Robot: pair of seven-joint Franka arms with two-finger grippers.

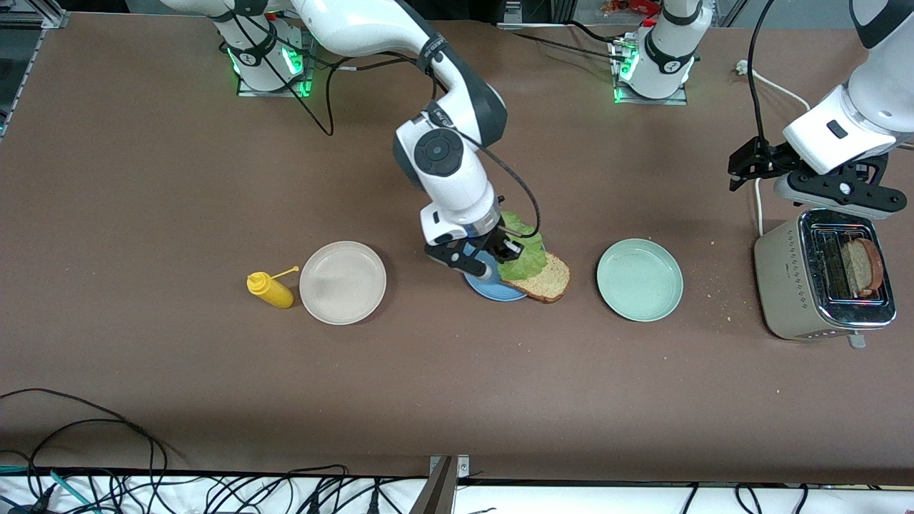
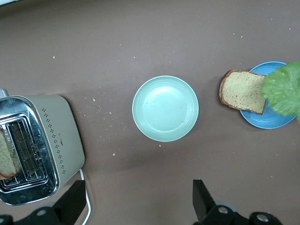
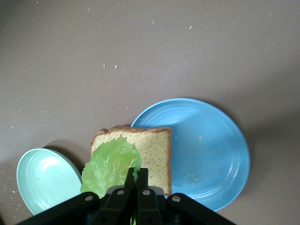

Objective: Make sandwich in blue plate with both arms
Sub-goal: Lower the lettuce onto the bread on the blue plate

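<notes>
My right gripper is going to release the lettuce leaf on the blue plate's bare part (image 1: 511,275) (image 3: 183,146), up against the slice of bread that hangs over.
A brown bread slice (image 1: 544,277) (image 2: 243,91) (image 3: 152,151) lies half on the blue plate (image 1: 493,291) (image 2: 274,120) (image 3: 211,145), overhanging the rim toward the left arm's end. Over it hangs a ruffled green lettuce leaf (image 1: 521,253) (image 2: 285,89) (image 3: 110,161), pinched by my right gripper (image 1: 505,246) (image 3: 137,174), which is shut on it. A second bread slice (image 1: 862,265) (image 2: 5,157) stands in the toaster (image 1: 821,285) (image 2: 42,145). My left gripper (image 1: 832,187) (image 2: 136,201) hovers open over the toaster with nothing in it.
A pale green plate (image 1: 640,279) (image 2: 165,108) (image 3: 42,180) sits between the blue plate and the toaster. A cream-white plate (image 1: 343,282) and a yellow squeeze bottle (image 1: 270,289) lie toward the right arm's end. Crumbs dot the table near the toaster. Cables run along the front edge.
</notes>
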